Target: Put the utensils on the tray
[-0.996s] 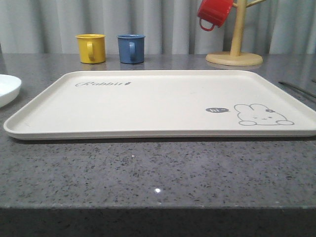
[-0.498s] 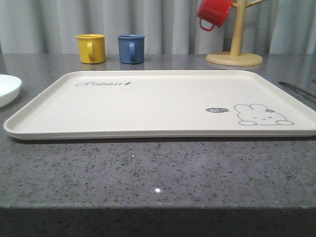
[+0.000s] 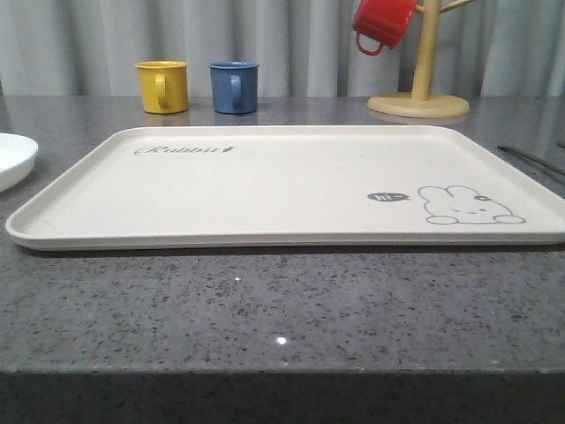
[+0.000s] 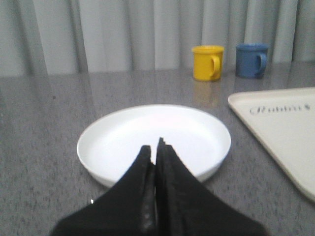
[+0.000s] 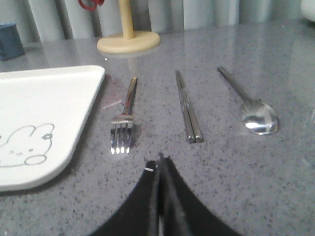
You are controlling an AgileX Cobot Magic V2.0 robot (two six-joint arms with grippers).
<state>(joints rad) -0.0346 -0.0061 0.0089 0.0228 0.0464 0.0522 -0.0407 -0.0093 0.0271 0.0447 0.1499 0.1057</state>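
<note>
I move my left gripper to the white plate next and grab the plate's rim (image 3: 34, 155) (image 4: 228, 150) nearest the cream tray.
The cream tray (image 3: 282, 185) with its rabbit drawing lies bare in the middle of the grey counter. In the right wrist view a corner of the tray (image 5: 59, 93) shows, and beside it on the counter lie a silver fork (image 5: 125, 115), a pair of chopsticks (image 5: 187, 106) and a spoon (image 5: 250, 105), side by side and apart. My right gripper (image 5: 160, 160) is shut and empty, just short of the fork's tines. My left gripper (image 4: 155, 147) is shut and empty over a round white plate (image 4: 154, 140). The chopsticks' ends (image 3: 530, 159) show at the front view's right edge.
A yellow mug (image 3: 162, 86) and a blue mug (image 3: 235, 87) stand at the back of the counter. A wooden mug tree (image 3: 420, 88) holding a red mug (image 3: 381, 22) stands at the back right. The white plate (image 3: 13, 159) sits left of the tray.
</note>
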